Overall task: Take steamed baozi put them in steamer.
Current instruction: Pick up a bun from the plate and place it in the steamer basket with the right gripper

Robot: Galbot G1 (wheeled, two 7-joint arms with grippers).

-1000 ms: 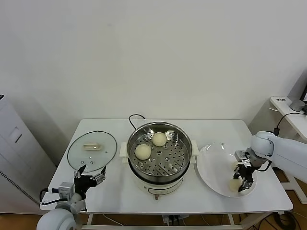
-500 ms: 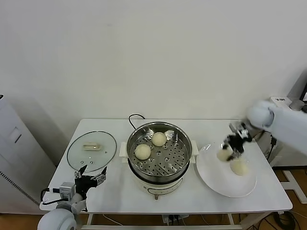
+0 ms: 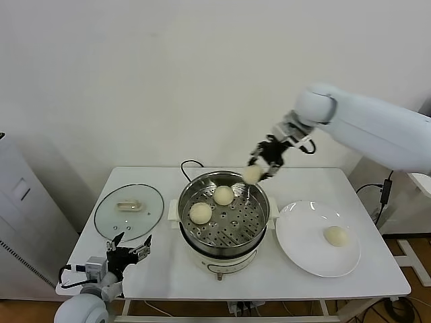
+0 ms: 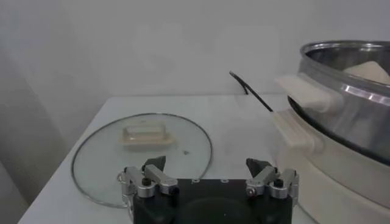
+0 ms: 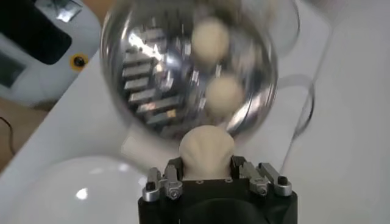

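Observation:
My right gripper should set the baozi down and let it go on the front part of the steamer's tray [image 3: 222, 236] [image 5: 155, 50], at a spot nearer than the two baozi.
The steamer [image 3: 224, 247] stands at the table's middle with two baozi [image 3: 201, 212] [image 3: 223, 195] on its perforated tray. My right gripper [image 3: 260, 164] is shut on a third baozi [image 3: 252, 174] and holds it in the air above the steamer's far right rim; in the right wrist view the baozi [image 5: 206, 152] sits squeezed between the jaws above the steamer [image 5: 152, 67]. A fourth baozi [image 3: 336, 235] lies on the white plate [image 3: 303, 249]. My left gripper [image 3: 128, 251] is open and empty at the table's front left, also in its wrist view [image 4: 207, 172].
The glass lid [image 3: 114, 219] with a beige handle lies flat left of the steamer, also in the left wrist view [image 4: 97, 158]. A black power cord [image 3: 188, 165] runs behind the steamer. A grey cabinet [image 3: 23, 222] stands left of the table.
My right gripper has lifted one baozi off the plate and carried it up and left to above the steamer's rim. The other baozi on the plate shifted slightly. The left arm barely moved.

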